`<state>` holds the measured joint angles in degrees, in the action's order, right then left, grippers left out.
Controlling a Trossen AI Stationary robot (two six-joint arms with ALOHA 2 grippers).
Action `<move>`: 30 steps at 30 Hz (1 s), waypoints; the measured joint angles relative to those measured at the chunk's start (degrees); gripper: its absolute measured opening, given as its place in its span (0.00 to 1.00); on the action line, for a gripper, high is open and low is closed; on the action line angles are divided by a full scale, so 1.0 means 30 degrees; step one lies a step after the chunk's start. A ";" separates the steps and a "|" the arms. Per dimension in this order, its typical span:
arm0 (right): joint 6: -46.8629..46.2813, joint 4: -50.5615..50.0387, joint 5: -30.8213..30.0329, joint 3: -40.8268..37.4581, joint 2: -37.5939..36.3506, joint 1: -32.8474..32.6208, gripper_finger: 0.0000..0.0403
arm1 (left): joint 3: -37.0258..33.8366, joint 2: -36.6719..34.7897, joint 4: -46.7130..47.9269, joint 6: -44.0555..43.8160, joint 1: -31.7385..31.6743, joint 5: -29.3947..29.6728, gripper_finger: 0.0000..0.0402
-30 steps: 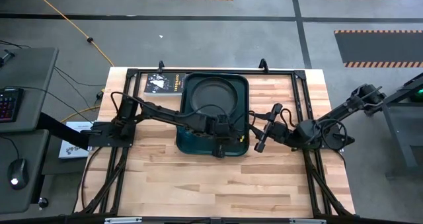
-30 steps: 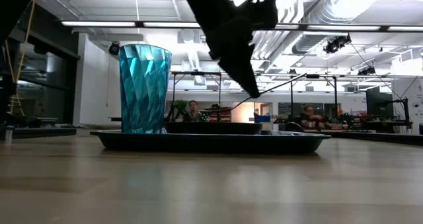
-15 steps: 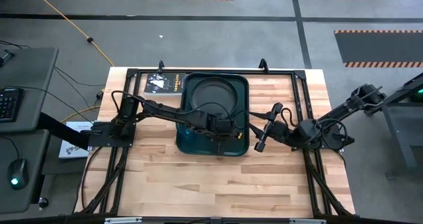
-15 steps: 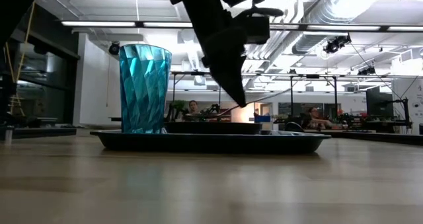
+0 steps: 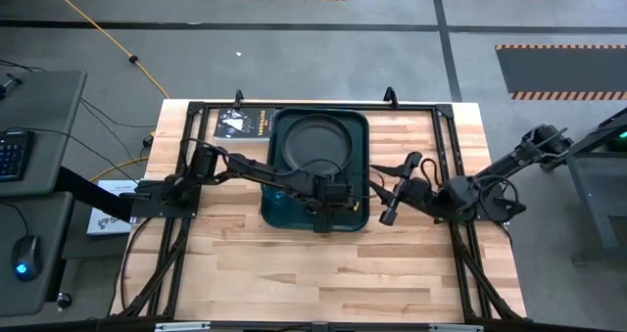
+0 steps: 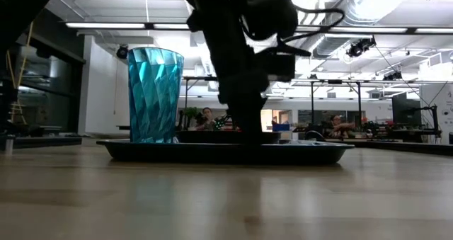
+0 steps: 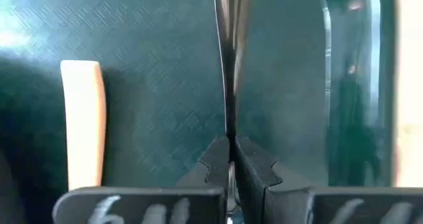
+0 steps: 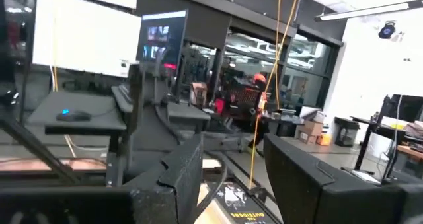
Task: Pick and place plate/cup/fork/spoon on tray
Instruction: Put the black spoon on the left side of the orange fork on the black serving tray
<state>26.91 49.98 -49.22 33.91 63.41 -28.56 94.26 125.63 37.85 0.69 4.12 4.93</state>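
My left gripper has the silver spoon. Next, I set it down between the orange-handled fork and the tray's near edge [image 5: 336, 209] [image 7: 219, 121].
The dark green tray [image 5: 359, 126] lies at the table's far middle. The dark grey plate [image 5: 312, 141] rests in its far half and the teal cup [image 6: 154, 95] stands in its near left corner [image 5: 282, 211]. The orange-handled fork [image 7: 82, 121] lies flat on the tray floor. My left gripper [image 5: 328, 203] is low over the tray's near part, shut on the thin silver spoon [image 7: 227, 59]. My right gripper [image 5: 395, 197] is open and empty, just right of the tray, and it also shows in the right wrist view [image 8: 241, 184]. My left gripper pinches the spoon's thin shaft [image 7: 229, 135] between its two fingertips [image 7: 254, 168]. The fingers come from above, pointing down at the tray. The spoon runs on from the fingertips over the tray floor, beside the fork. I cannot tell whether it touches the floor.
A black printed book [image 5: 240, 122] lies left of the tray's far end. A black metal frame [image 5: 446, 126] runs around the table. Bare wood [image 5: 323, 273] spreads across the near half of the table. People sit in the room behind the table [image 6: 333, 125].
My left gripper has gone down toward the tray floor and tipped from slanting to nearly upright, still shut on the spoon. The spoon, which stuck out slantwise above the tray, is now low over the tray floor.
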 joint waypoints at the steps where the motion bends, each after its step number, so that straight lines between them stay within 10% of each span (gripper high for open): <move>1: 0.0002 -0.0043 0.0059 -0.0007 0.0012 -0.0002 0.38 | -0.0006 0.0013 -0.0059 0.0000 -0.0006 0.0000 0.01; 30: 0.0040 -0.0287 -0.0033 -0.0058 0.0098 0.0015 0.38 | 0.0059 -0.0177 0.3164 -0.1020 -0.0363 0.0896 0.02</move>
<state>27.03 49.12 -49.32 33.74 63.70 -28.51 94.43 125.10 47.34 -2.37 3.03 7.62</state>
